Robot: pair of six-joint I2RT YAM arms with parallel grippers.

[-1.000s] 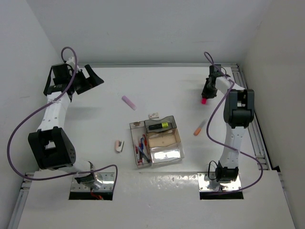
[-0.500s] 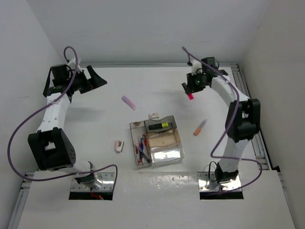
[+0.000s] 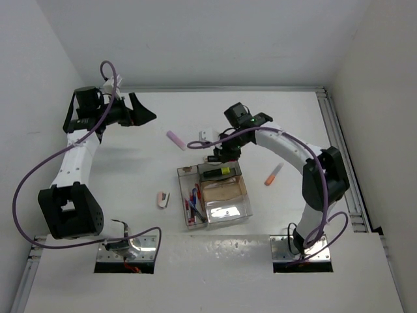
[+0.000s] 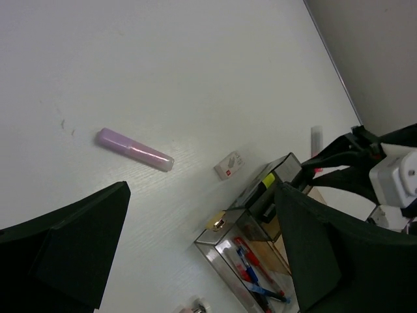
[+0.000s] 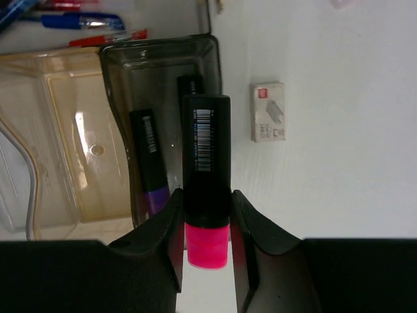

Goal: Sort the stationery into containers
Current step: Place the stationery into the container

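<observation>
The left gripper will next go to the lilac highlighter and close on its clear end (image 3: pixel 182 145) (image 4: pixel 161 160), opposite the highlighter's cap and nearer the white eraser.
My right gripper (image 3: pixel 218 155) is shut on a black highlighter with a pink cap (image 5: pixel 206 171). It holds it just above the far rim of the grey tray (image 5: pixel 156 47), cap to the right. That tray holds a purple-capped highlighter (image 5: pixel 149 171) and a yellow one (image 3: pixel 225 171). My left gripper (image 3: pixel 147 115) is open and empty, raised over the far left of the table. A lilac highlighter (image 3: pixel 176 139) lies between the grippers and also shows in the left wrist view (image 4: pixel 135 149). A white eraser (image 5: pixel 268 120) lies just beyond the grey tray.
The long narrow tray (image 3: pixel 182 201) holds red and blue pens (image 4: pixel 257 272). The amber tray (image 3: pixel 223 190) and the clear tray (image 3: pixel 229 210) sit beside it. An orange highlighter (image 3: pixel 273 174) lies to the right. A pale pink correction tape (image 3: pixel 163 199) lies left of the trays.
My right arm swung from the far right in towards the trays, carrying the pink-capped highlighter to the grey tray's far rim. My left gripper drifted slightly to the right.
</observation>
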